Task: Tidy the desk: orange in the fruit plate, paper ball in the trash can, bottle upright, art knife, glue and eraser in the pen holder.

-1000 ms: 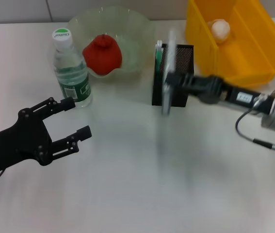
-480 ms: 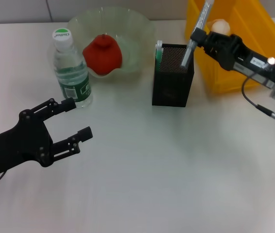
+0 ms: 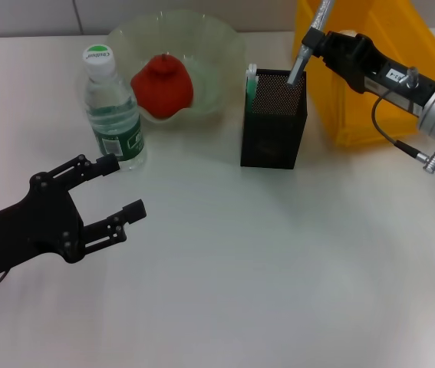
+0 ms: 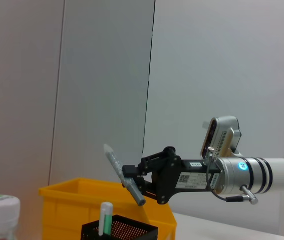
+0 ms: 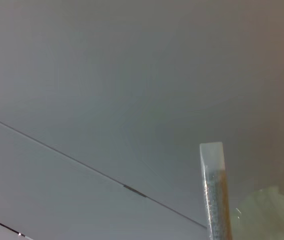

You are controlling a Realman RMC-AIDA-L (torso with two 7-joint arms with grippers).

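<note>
The glue will drop from my right gripper inside the black mesh pen holder [image 3: 278, 100], next to the green and white stick.
My right gripper [image 3: 314, 40] is shut on the tube of glitter glue [image 3: 298, 66] and holds it tilted, with its lower tip at the rim of the black mesh pen holder [image 3: 272, 123]. The left wrist view shows the glue [image 4: 123, 174] just above the holder [image 4: 126, 231]. A green and white glue stick [image 3: 251, 77] stands in the holder. The bottle [image 3: 112, 107] stands upright. A red-orange fruit [image 3: 162, 84] lies in the glass plate [image 3: 209, 46]. My left gripper [image 3: 123, 185] is open and empty at the lower left. The eraser and the paper ball are hidden.
A yellow bin [image 3: 401, 69] stands behind and to the right of the pen holder, under my right arm. The bottle and the glass plate stand close together at the back left.
My right gripper has carried the glue from in front of the pen holder back and to the right over the holder's far right corner, at about the same height. The left arm has not moved.
</note>
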